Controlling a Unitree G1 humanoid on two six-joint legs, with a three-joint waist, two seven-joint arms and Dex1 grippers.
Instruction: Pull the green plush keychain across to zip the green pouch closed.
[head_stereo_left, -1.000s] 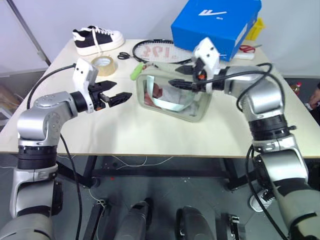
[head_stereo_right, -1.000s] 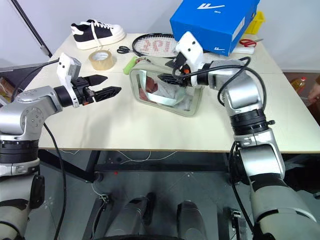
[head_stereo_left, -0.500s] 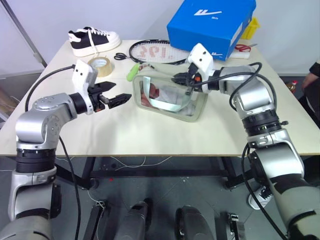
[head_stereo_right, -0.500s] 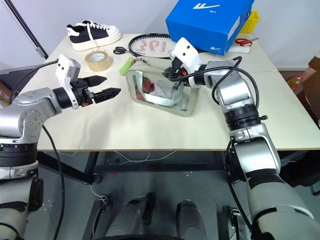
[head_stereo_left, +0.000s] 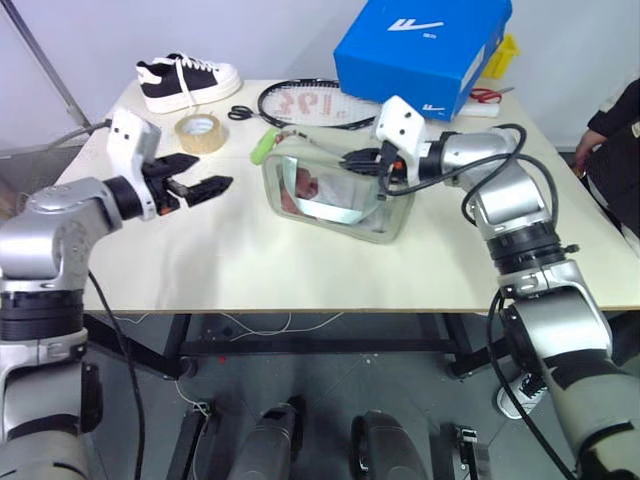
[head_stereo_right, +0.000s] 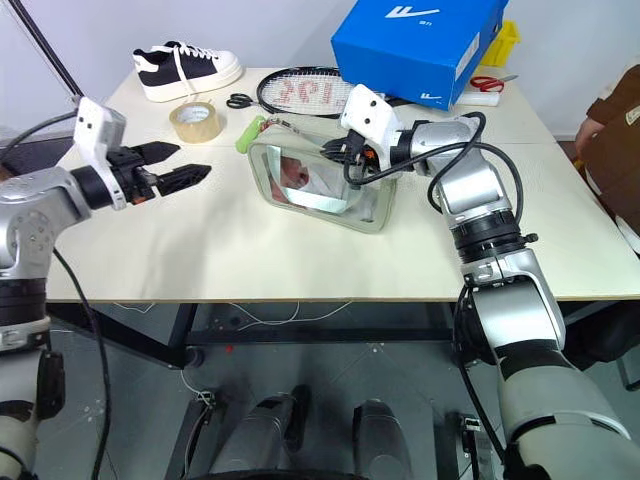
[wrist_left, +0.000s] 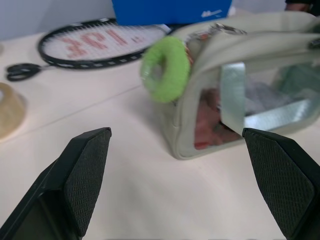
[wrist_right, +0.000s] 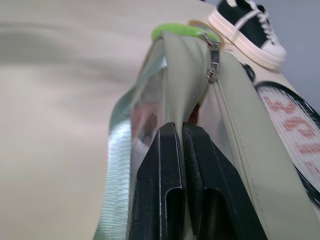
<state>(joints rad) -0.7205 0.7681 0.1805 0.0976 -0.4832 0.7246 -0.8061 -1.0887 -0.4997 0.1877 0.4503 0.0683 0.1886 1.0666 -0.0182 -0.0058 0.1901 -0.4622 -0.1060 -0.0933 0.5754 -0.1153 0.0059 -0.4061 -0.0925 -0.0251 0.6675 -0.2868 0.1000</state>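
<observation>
My right gripper is pinching the green pouch's front edge halfway along its zip. So I need to take the end (head_stereo_left: 404, 206) opposite the green plush keychain before I zip it.
The green pouch (head_stereo_left: 335, 198) stands mid-table, its clear window showing red and white contents. The green plush keychain (head_stereo_left: 263, 147) hangs off the zip at the pouch's left end, also seen as a fuzzy ring (wrist_left: 166, 68). My left gripper (head_stereo_left: 205, 187) is open and hovers to the left of the pouch, a hand's width away from the keychain. My right gripper (head_stereo_left: 355, 160) is shut at the pouch's top, near the right end. Its fingers (wrist_right: 170, 165) lie pressed together along the open zip mouth, with the pouch's fabric edge pinched between them.
Behind the pouch lie a racket (head_stereo_left: 305, 103), a blue shoebox (head_stereo_left: 420, 40), a tape roll (head_stereo_left: 200, 130), black scissors (head_stereo_left: 243, 112) and a black-and-white shoe (head_stereo_left: 190, 78). Red scissors (head_stereo_left: 487, 96) sit far right. A person's arm (head_stereo_left: 610, 130) shows at the right edge.
My right gripper has closed at the top of the pouch. My left gripper has drawn leftward, away from the pouch. A person's arm has come further in at the right edge.
</observation>
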